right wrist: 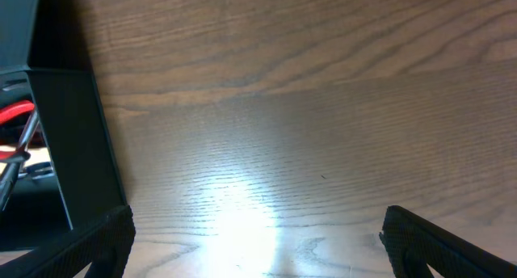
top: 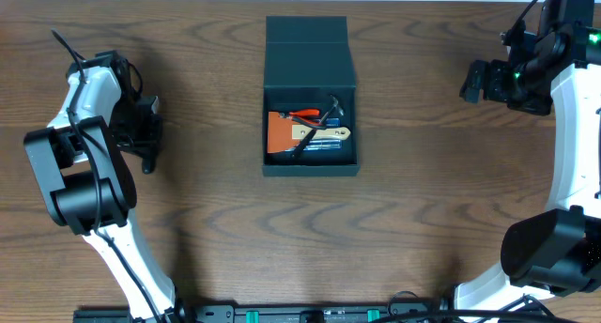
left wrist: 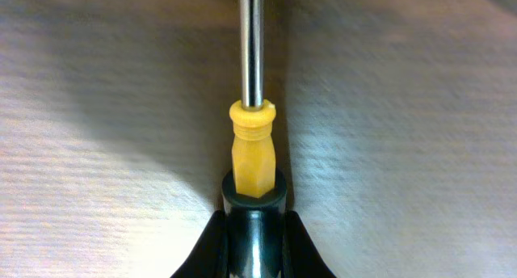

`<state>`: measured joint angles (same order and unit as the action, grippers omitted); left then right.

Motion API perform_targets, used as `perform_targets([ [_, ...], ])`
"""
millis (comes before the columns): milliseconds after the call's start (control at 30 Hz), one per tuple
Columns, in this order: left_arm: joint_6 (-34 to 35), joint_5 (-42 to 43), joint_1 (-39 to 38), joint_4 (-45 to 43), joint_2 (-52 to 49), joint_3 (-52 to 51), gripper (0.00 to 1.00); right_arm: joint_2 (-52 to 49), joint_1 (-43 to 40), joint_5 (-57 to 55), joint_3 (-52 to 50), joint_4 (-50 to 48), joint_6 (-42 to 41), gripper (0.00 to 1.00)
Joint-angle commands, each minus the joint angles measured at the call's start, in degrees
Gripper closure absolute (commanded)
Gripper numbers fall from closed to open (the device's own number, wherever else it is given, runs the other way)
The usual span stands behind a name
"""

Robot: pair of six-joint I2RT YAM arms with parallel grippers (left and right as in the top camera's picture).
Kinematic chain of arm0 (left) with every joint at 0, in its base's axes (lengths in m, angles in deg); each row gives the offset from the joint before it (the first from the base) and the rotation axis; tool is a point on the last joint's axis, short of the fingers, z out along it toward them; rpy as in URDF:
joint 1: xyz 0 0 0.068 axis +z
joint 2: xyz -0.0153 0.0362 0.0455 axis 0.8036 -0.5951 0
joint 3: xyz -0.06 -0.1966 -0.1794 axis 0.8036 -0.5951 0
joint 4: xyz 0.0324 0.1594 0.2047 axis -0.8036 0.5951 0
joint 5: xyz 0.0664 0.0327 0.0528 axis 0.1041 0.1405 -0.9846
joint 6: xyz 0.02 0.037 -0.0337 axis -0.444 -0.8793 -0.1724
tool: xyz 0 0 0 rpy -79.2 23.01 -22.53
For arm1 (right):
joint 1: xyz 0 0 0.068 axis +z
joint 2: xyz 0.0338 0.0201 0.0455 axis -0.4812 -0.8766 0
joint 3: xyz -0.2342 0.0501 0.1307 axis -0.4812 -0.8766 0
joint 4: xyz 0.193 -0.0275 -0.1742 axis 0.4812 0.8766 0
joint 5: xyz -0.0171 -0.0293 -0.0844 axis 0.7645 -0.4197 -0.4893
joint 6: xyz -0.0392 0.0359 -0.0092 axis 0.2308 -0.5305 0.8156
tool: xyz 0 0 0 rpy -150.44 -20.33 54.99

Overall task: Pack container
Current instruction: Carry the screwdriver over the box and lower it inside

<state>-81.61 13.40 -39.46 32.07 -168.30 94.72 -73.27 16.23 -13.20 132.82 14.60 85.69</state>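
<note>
Next, my left gripper lets go of the screwdriver inside the container, between the container's front side and the other hand tools (top: 322, 161).
The container (top: 310, 74) is a dark teal square box at the middle of the table, its flap lid (top: 306, 30) folded open at the back. Several hand tools lie inside, among them red-handled pliers (top: 305, 115) and an orange piece (top: 280, 130). My left gripper (top: 147, 128) is at the far left, shut on a screwdriver (left wrist: 254, 149) with a yellow and black handle and a steel shaft that points away over the wood. My right gripper (right wrist: 254, 233) is open and empty over bare table to the right of the container, whose wall shows in the right wrist view (right wrist: 77, 141).
The table is dark wood grain (top: 423, 201). The right arm's base (top: 554, 253) stands at the front right and the left arm's base (top: 84, 187) at the front left.
</note>
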Motion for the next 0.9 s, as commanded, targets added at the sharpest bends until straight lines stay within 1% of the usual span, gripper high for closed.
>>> perform_targets([
  [0, 1.0, 2.1, -1.1, 2.3, 6.6, 3.5, 0.94, 0.3, 0.2, 0.4, 0.5, -0.2, -1.0, 0.01],
  [133, 1.1, 2.0, -5.1, 5.8, 15.6, 6.8, 0.94, 0.3, 0.2, 0.4, 0.5, -0.6, -1.0, 0.01],
  [200, 1.1, 2.0, -8.7, 6.2, 21.3, 7.9, 0.94, 0.3, 0.2, 0.4, 0.5, -0.7, -1.0, 0.01],
  [300, 0.0, 2.0, -15.7, 4.2, 29.1, 8.1, 0.94, 0.3, 0.2, 0.4, 0.5, -0.8, -1.0, 0.01],
  [333, -1.6, 2.0, -18.3, 3.4, 31.0, 8.1, 0.94, 0.3, 0.2, 0.4, 0.5, -0.9, -1.0, 0.01],
  [433, -10.0, 2.0, -27.4, 1.4, 35.0, 8.1, 0.95, 0.3, 0.2, 0.4, 0.5, -1.1, -1.0, 0.01],
  [567, -19.3, 2.0, -38.2, -0.1, 35.0, 7.5, 0.94, 0.3, 0.2, 0.4, 0.5, -1.5, -1.0, 0.01],
  [667, -25.4, 2.0, -43.6, -1.5, 32.5, 5.4, 0.94, 0.3, 0.2, 0.4, 0.5, -1.5, -1.0, 0.01],
  [767, -29.0, 2.0, -46.8, -1.7, 27.8, 4.5, 0.94, 0.3, 0.2, 0.4, 0.5, -1.4, -1.0, 0.01],
  [867, -30.8, 2.0, -48.4, -1.9, 22.6, 4.5, 0.94, 0.3, 0.2, 0.4, 0.5, -1.4, -1.0, 0.01],
])
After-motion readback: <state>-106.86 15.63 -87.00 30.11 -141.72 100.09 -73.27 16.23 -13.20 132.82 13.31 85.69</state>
